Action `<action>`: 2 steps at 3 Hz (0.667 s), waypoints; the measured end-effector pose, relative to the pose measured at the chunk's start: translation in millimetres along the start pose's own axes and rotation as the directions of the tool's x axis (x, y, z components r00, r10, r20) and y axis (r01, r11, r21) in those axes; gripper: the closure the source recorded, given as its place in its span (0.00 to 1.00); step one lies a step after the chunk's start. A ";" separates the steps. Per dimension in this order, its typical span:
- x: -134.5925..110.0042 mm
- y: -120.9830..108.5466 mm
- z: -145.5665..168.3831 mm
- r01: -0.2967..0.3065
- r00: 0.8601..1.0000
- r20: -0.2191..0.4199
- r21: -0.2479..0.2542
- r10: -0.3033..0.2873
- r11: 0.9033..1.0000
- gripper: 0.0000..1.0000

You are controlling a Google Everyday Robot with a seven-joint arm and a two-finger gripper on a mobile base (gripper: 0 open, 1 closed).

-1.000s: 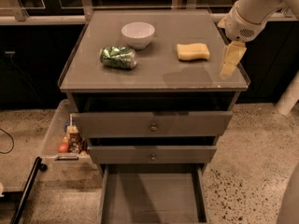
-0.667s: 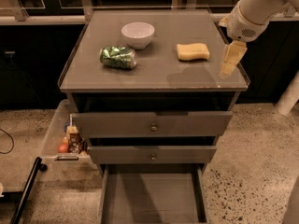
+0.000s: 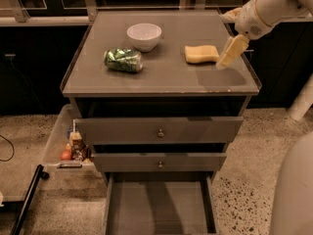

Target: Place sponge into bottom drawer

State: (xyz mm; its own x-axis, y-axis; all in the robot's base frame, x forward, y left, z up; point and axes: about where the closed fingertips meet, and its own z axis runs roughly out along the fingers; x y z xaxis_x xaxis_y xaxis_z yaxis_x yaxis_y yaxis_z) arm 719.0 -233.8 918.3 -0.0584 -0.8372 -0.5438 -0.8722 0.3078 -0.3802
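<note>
The robot's gripper should next move over the pale-yellow sponge on the cabinet top and close on the sponge's middle (image 3: 202,54).
The pale-yellow sponge (image 3: 201,54) lies flat on the grey cabinet top (image 3: 161,77), right of centre. My gripper (image 3: 230,53) hangs at the sponge's right end, just above the top, pointing down and to the left, close to the sponge and holding nothing that I can see. The bottom drawer (image 3: 159,207) is pulled out wide at the foot of the cabinet, and its flat grey floor is bare.
A white bowl (image 3: 144,35) and a crumpled green can (image 3: 123,60) sit on the left half of the top. Two upper drawers with round knobs (image 3: 160,132) stand above the open one. A side tray (image 3: 73,146) with snacks hangs at the left. My pale body (image 3: 293,190) fills the lower right.
My gripper has moved a little left, closer to the right end of the sponge. The sponge and the drawers have not moved.
</note>
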 end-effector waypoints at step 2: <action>-6.3 -8.0 45.9 -0.151 0.979 0.120 -0.120 0.166 0.981 0.00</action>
State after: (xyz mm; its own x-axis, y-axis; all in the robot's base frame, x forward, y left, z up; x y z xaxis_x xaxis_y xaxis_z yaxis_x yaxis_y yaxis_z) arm 748.7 -210.3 890.4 -0.1436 -0.7145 -0.6848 -0.9052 0.3745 -0.2009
